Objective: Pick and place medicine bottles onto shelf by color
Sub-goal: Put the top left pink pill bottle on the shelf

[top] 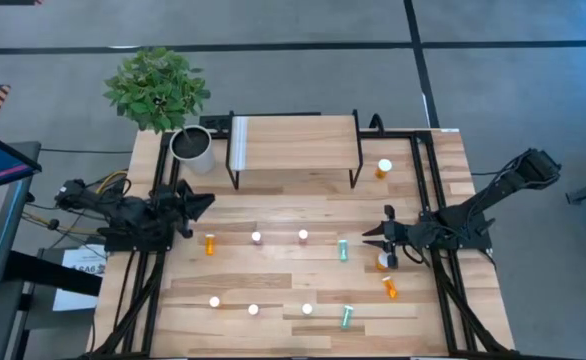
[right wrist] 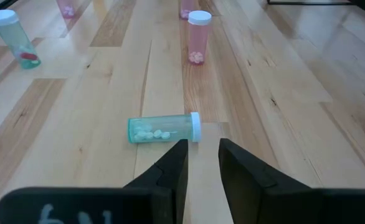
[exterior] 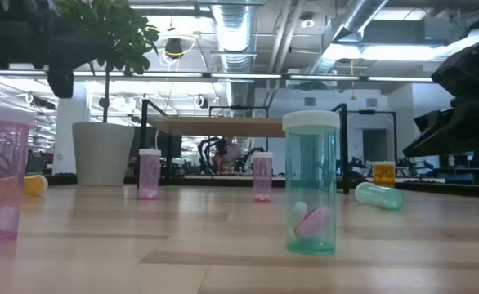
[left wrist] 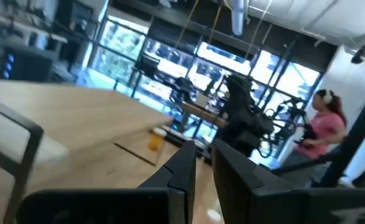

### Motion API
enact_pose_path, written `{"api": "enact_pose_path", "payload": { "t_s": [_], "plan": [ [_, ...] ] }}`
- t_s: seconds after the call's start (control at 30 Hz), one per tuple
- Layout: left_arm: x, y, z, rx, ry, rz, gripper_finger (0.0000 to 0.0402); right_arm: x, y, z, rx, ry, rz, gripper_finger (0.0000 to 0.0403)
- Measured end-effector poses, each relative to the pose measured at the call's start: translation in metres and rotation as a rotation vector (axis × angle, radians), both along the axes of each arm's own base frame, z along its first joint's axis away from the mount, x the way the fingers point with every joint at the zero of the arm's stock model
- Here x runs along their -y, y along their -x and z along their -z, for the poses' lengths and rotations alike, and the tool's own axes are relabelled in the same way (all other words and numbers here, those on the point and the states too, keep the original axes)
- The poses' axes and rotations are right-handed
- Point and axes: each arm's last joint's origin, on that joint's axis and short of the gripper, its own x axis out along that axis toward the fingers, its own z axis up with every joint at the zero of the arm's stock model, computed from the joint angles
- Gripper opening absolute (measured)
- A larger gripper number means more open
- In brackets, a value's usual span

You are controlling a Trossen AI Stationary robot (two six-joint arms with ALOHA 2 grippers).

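Observation:
Next, my left gripper moves next to the capped top of the pink bottle (top: 256, 236) next to the orange one in the middle row, and closes on it there.
The shelf (top: 293, 140) stands at the far middle of the table on black legs, with nothing on its top. Small white-capped medicine bottles are scattered on the table. An orange one (top: 210, 243), two pink ones (top: 256, 237) (top: 303, 236) and a teal one lying on its side (top: 342, 250) form a middle row. My left gripper (top: 207, 203) hovers at the left edge, above that row, with only a narrow slit between its fingers and nothing in them. My right gripper (right wrist: 203, 144) is open a little wider and empty, just short of the lying teal bottle (right wrist: 164, 129).
A potted plant (top: 193, 148) stands left of the shelf. More bottles: orange ones at the right (top: 384, 168) (top: 384, 262) (top: 389, 288), several along the near edge (top: 253, 310) (top: 346, 317). Bare wood lies between the two rows. A person (left wrist: 322, 124) stands in the room beyond.

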Motion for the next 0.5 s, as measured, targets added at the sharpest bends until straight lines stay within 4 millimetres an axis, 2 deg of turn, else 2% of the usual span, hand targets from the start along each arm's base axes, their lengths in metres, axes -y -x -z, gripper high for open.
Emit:
{"api": "enact_pose_path", "payload": {
  "t_s": [0.3, 0.5],
  "plan": [
    [-0.007, -0.003, 0.000, -0.018, -0.045, 0.037, 0.0041, 0.000, 0.000, 0.000, 0.000, 0.000, 0.000, 0.0114],
    [-0.008, -0.001, -0.032, 0.020, -0.135, 0.134, 0.0041, 0.000, 0.000, 0.000, 0.000, 0.000, 0.001, 0.0114]
  ]
}}
